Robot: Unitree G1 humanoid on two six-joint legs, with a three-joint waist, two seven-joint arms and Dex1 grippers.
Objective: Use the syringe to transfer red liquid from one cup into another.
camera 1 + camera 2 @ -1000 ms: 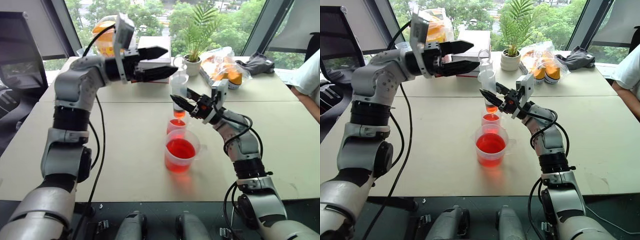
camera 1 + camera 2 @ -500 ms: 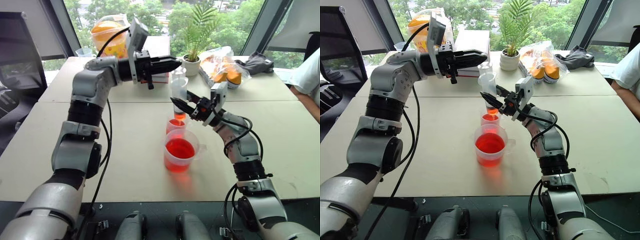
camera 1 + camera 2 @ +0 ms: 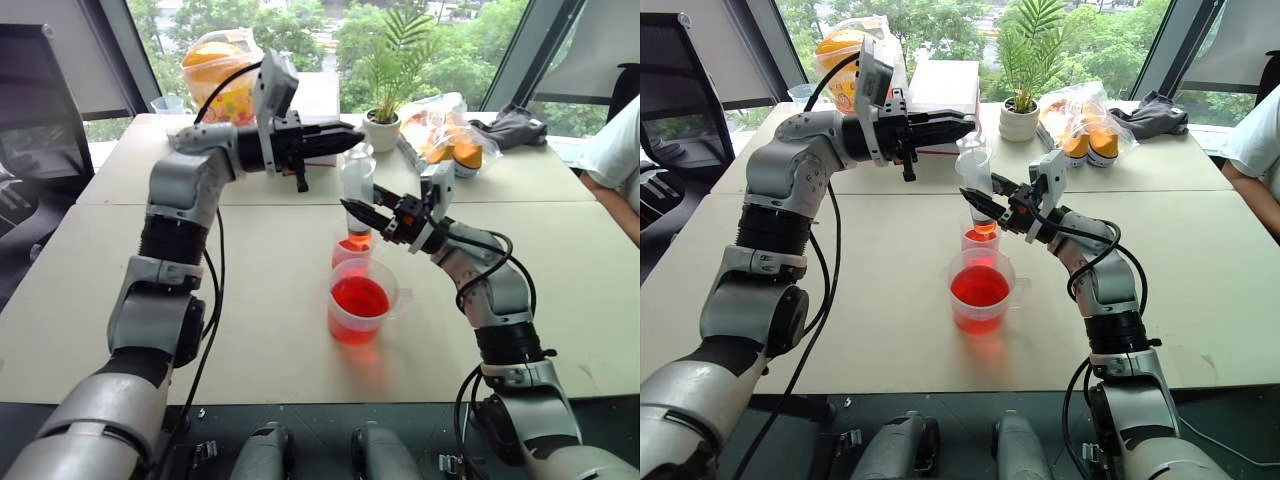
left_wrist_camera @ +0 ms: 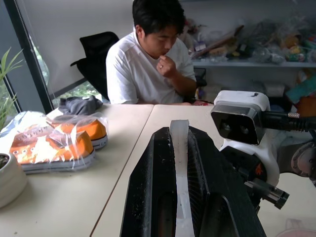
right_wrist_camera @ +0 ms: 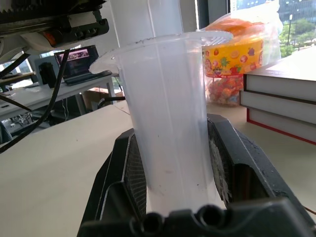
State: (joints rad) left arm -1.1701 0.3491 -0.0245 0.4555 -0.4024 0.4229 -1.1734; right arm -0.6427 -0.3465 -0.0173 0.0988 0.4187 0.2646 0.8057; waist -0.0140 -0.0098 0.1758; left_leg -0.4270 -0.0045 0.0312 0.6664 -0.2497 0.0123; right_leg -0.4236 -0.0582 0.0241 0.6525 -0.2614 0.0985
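Note:
The clear syringe will go down on the open table (image 3: 467,264) beyond the wider cup's handle, where I should set it with my right gripper.
The clear syringe (image 3: 358,185) stands upright, its orange-red tip over the small plain cup (image 3: 350,252). My right gripper (image 3: 358,213) is shut on the lower barrel (image 5: 165,113) from the right. My left gripper (image 3: 352,136) reaches in level from the left and is shut at the syringe's top, with the pale plunger strip (image 4: 178,148) pinched between its fingers. Red liquid (image 3: 360,297) fills the lower part of the wider handled cup (image 3: 388,285) in front, and some shows in the small cup and the syringe's bottom end.
Along the table's far edge stand a potted plant (image 3: 385,125), stacked books (image 3: 945,85), a bag of orange snacks (image 3: 215,75), wrapped orange shoes (image 3: 450,135) and a dark cloth (image 3: 515,125). A person in white (image 3: 615,150) sits at the right.
My left gripper went from open to shut and moved right and slightly down onto the syringe's top. My right gripper, the syringe and both cups stayed put.

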